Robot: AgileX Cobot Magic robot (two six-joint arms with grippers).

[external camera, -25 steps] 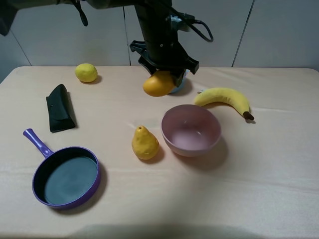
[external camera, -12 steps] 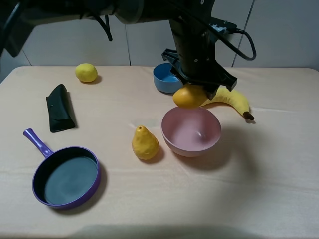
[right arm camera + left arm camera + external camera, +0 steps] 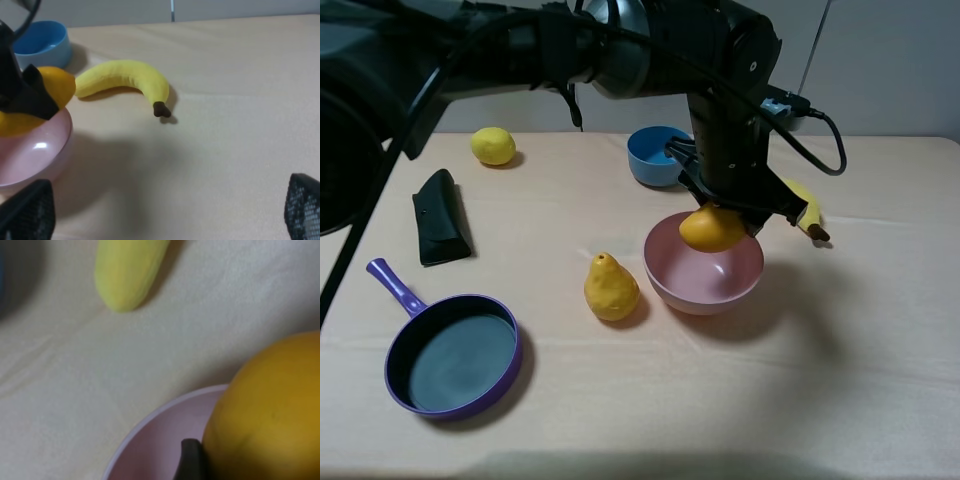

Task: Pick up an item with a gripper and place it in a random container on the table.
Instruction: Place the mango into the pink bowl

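Note:
Next, I let go of the orange-yellow mango with my left gripper so that it will drop into the pale pink bowl (image 3: 704, 269) beside the pear.
The orange-yellow mango (image 3: 713, 228) hangs in my left gripper (image 3: 722, 214), which has reached across the middle and is shut on it just above the pale pink bowl (image 3: 700, 296). In the left wrist view the mango (image 3: 270, 410) fills the corner over the bowl's rim (image 3: 150, 440), with one black fingertip (image 3: 192, 460) against it. The right wrist view shows the mango (image 3: 55, 84) and the black claw above the bowl (image 3: 30, 155). My right gripper (image 3: 165, 220) is open and empty over the beige table (image 3: 840, 380), right of the bowl.
A banana (image 3: 807, 206) lies right behind the bowl and a blue bowl (image 3: 655, 155) behind it. A bumpy yellow pear (image 3: 611, 288) stands left of the pink bowl. A lemon (image 3: 493, 146), a black case (image 3: 440, 217) and a purple frying pan (image 3: 455, 355) are on the left.
My left gripper has carried the mango rightwards and back towards me from in front of the blue bowl, then lowered it over the pink bowl. Nothing else has moved.

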